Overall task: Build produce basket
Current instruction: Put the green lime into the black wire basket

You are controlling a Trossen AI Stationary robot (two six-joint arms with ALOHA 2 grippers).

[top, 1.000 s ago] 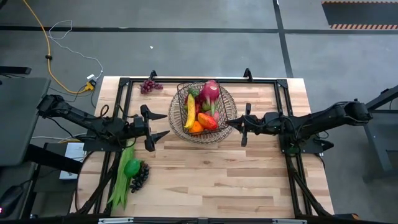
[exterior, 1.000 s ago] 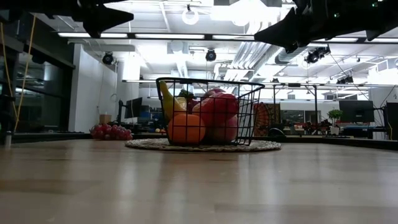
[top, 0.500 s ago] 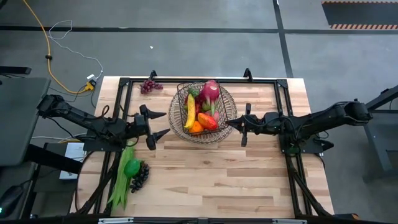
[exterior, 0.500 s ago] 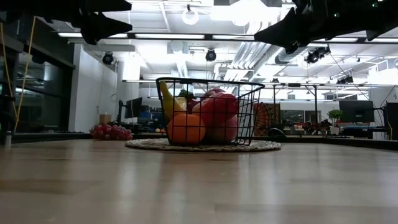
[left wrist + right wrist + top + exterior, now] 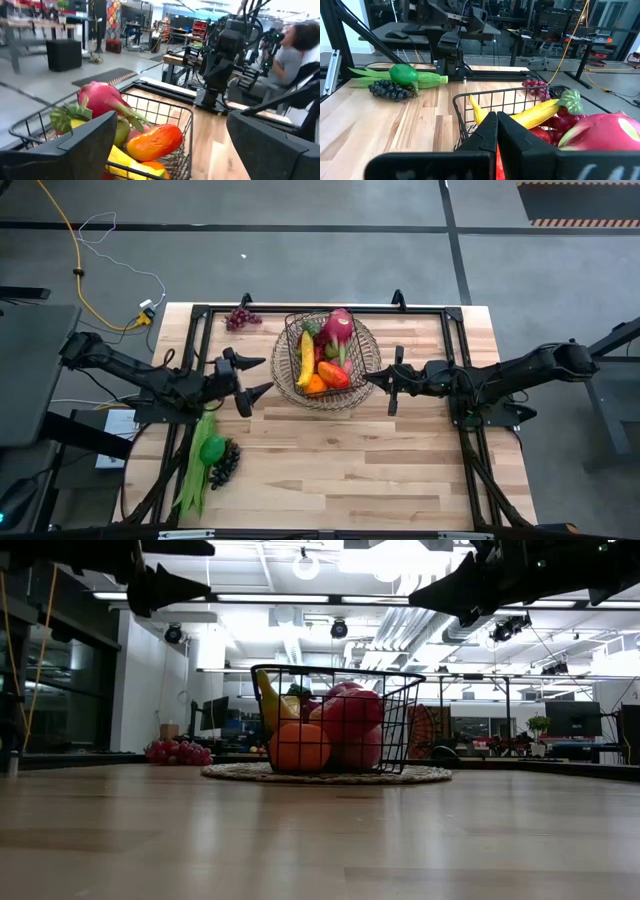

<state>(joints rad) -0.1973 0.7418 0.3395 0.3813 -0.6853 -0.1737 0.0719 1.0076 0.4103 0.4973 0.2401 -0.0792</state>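
Note:
I will close my left gripper around the middle of the green lime (image 5: 212, 449), which is lying between the long green leafy stalk and the dark grapes.
The dark wire basket (image 5: 292, 340) stands on a round wicker tray (image 5: 371, 348) at the table's far middle. It holds a banana (image 5: 305, 358), a pink dragon fruit (image 5: 338, 327), an orange (image 5: 299, 746) and a red-orange fruit (image 5: 154, 141). My left gripper (image 5: 266, 374) hangs open and level just left of the basket, above its rim, pointing at it. My right gripper (image 5: 368, 378) is shut and hovers at the basket's right side, also above the rim (image 5: 485, 98). Neither touches anything.
Purple grapes (image 5: 240, 318) lie at the far left edge. A long green leafy stalk, a green lime (image 5: 211, 448) and dark grapes (image 5: 225, 463) lie near the table's left near corner. Bare wood fills the rest of the near half. A black frame rail (image 5: 300, 308) runs along the far edge.
My left gripper has rolled about its own pointing line while staying where it was beside the basket. My right gripper, the basket and the produce have kept still.

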